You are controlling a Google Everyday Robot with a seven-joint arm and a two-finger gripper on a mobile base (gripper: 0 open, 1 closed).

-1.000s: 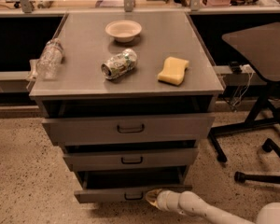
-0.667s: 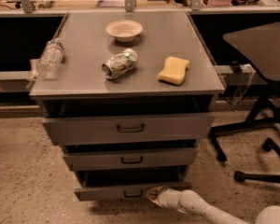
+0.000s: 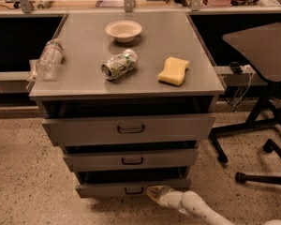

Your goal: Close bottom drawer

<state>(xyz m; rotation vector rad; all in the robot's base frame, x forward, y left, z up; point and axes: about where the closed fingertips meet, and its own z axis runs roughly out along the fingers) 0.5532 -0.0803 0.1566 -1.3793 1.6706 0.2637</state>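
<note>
I will let go of the bottom drawer with my gripper once it is pushed into the dark gap (image 3: 133, 183) just under the middle drawer.
The bottom drawer (image 3: 107, 189) is the lowest, narrowest grey front of the cabinet, with a small dark handle (image 3: 134, 191). It stands pulled out, with a dark gap above its front. My gripper (image 3: 152, 192) comes in from the lower right on a white arm (image 3: 196, 209). Its tip sits at the drawer's front panel, just right of the handle.
The middle drawer (image 3: 131, 159) and the tall top drawer (image 3: 129, 129) also stand partly out. On the cabinet top lie a bowl (image 3: 123, 30), a crushed can (image 3: 119, 64), a yellow sponge (image 3: 173, 71) and a plastic bottle (image 3: 49, 59). A chair base (image 3: 253, 139) stands to the right.
The gripper has stayed at the bottom drawer's front, right of the handle. The drawer's front seems slightly further in than a second ago.
</note>
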